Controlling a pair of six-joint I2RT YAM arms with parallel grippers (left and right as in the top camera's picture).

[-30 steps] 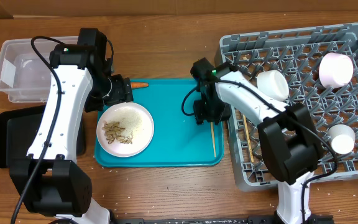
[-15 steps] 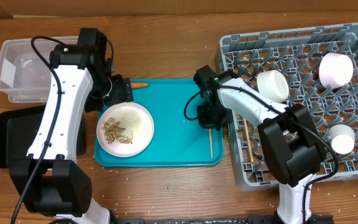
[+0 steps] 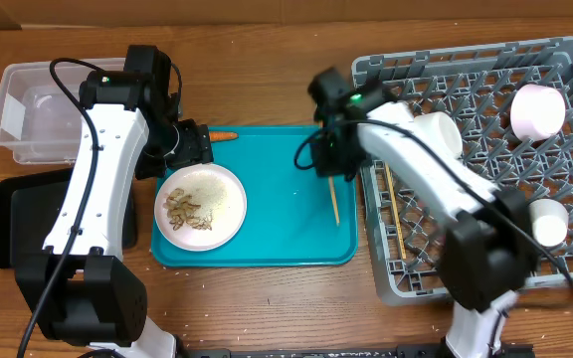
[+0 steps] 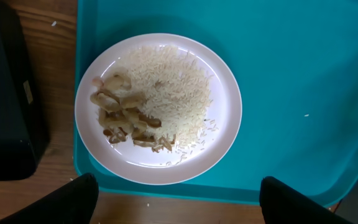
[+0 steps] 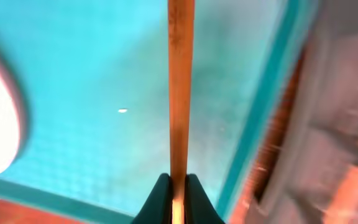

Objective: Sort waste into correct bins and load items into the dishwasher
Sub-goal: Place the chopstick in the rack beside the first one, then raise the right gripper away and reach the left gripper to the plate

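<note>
I need to next use my left gripper to grab the rim of the white plate (image 3: pixel 246 206) (image 4: pixel 240 112), on the side that faces the grey dish rack.
My right gripper (image 3: pixel 328 167) (image 5: pixel 178 186) is shut on one pale wooden chopstick (image 3: pixel 333 202) (image 5: pixel 180 93), which hangs over the right side of the teal tray (image 3: pixel 277 239). A second chopstick (image 3: pixel 393 207) lies in the grey dish rack (image 3: pixel 386 283). My left gripper (image 3: pixel 193 147) (image 4: pixel 178 194) stands open above the white plate (image 3: pixel 225 207) (image 4: pixel 225 118), which carries rice and beige food scraps (image 4: pixel 126 118). Behind that gripper, an orange carrot (image 3: pixel 224 135) lies at the tray's back edge. The clear tub (image 3: pixel 38 109) and the black tray (image 3: pixel 13 214) are at the far left.
Two white bowls (image 3: pixel 537 109) (image 3: pixel 440 132) and a small white cup (image 3: pixel 548 221) sit in the rack. The rack's left wall (image 5: pixel 328 124) is close to the right of the held chopstick. Rice grains are scattered on the wooden table.
My right gripper has shut on the chopstick and carried it up and toward the back of the tray, off the tray floor. The left arm has not moved.
</note>
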